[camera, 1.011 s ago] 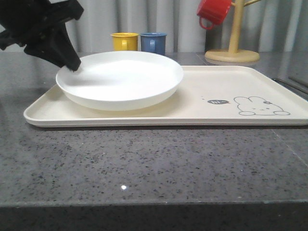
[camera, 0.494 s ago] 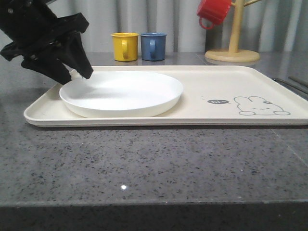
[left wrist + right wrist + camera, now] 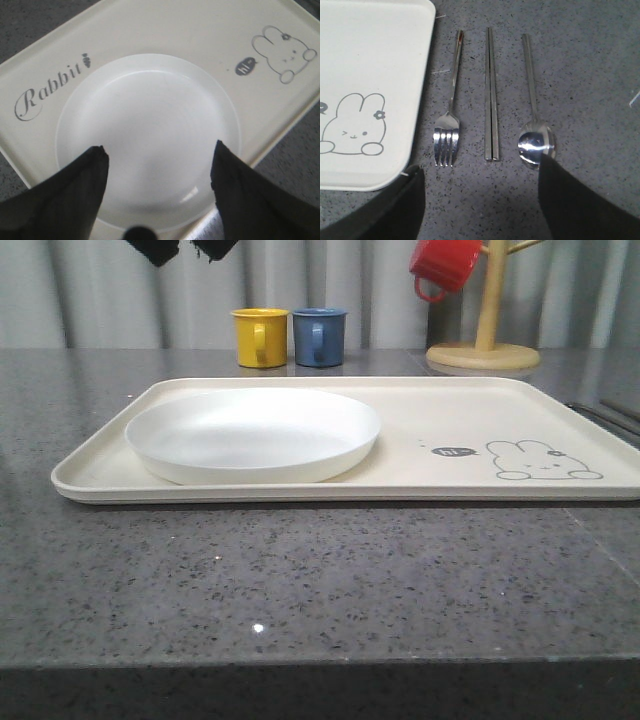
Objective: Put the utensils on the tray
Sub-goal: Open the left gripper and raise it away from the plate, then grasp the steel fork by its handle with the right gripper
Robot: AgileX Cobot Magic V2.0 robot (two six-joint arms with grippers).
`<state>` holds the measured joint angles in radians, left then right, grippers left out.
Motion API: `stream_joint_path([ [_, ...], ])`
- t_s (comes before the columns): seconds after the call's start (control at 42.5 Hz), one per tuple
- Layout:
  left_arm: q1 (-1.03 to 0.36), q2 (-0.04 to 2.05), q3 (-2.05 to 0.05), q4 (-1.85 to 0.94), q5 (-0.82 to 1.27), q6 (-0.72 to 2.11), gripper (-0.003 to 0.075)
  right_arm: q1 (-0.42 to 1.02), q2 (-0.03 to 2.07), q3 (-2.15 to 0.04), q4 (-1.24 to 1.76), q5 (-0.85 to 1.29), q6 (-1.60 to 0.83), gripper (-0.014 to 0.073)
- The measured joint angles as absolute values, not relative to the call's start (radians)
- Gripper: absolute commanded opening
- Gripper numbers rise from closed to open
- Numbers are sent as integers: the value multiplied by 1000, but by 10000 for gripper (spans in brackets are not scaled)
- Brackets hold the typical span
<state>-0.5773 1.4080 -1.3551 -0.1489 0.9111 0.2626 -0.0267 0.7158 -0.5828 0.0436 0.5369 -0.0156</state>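
The fingers of my right gripper will go next to the middle of the fork's handle [image 3: 600, 421] [image 3: 454, 75], beside the cream tray, and close there.
The white plate [image 3: 250, 430] lies flat on the left part of the cream tray [image 3: 500, 420]. High above it, my left gripper [image 3: 187, 250] hangs open, only its black fingertips showing at the top of the front view. In the left wrist view the plate [image 3: 150, 115] sits on the tray [image 3: 175, 30] beneath the open left gripper [image 3: 160, 150], which holds nothing. In the right wrist view a fork [image 3: 447, 130], a pair of chopsticks [image 3: 491, 100] and a spoon [image 3: 535, 135] lie side by side on the counter beside the tray [image 3: 370, 60]. My right gripper [image 3: 480, 167] hovers open over them.
A yellow mug [image 3: 259, 336] and a blue mug [image 3: 319, 335] stand behind the tray. A red mug [image 3: 445, 265] hangs on a wooden mug tree [image 3: 484, 350] at the back right. Dark speckled counter [image 3: 300, 580] stretches in front of the tray.
The plate went from tilted in my left gripper to lying flat on the tray. The left gripper let go of it and rose to the top of the front view.
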Motion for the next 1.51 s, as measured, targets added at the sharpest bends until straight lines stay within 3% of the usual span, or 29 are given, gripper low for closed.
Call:
stream_joint_path([
  [0.188, -773, 1265, -1289, 92, 939, 48, 442, -27, 716, -583, 44, 537, -16, 509],
  [0.353, -841, 1134, -1176, 117, 922, 9, 442, -27, 716, -583, 44, 537, -14, 509],
  [0.659, -843, 983, -1037, 117, 917, 0, 442, -21, 742, -617, 44, 565, -14, 509],
  [0.964, -845, 979, -1031, 117, 913, 0, 442, 39, 988, -835, 44, 763, -23, 503],
  [1.27, -846, 979, -1031, 117, 913, 0, 442, 39, 1278, -1061, 44, 914, -23, 324],
  [1.505, -846, 979, -1031, 117, 913, 0, 442, 39, 1455, -1198, 44, 958, -23, 307],
])
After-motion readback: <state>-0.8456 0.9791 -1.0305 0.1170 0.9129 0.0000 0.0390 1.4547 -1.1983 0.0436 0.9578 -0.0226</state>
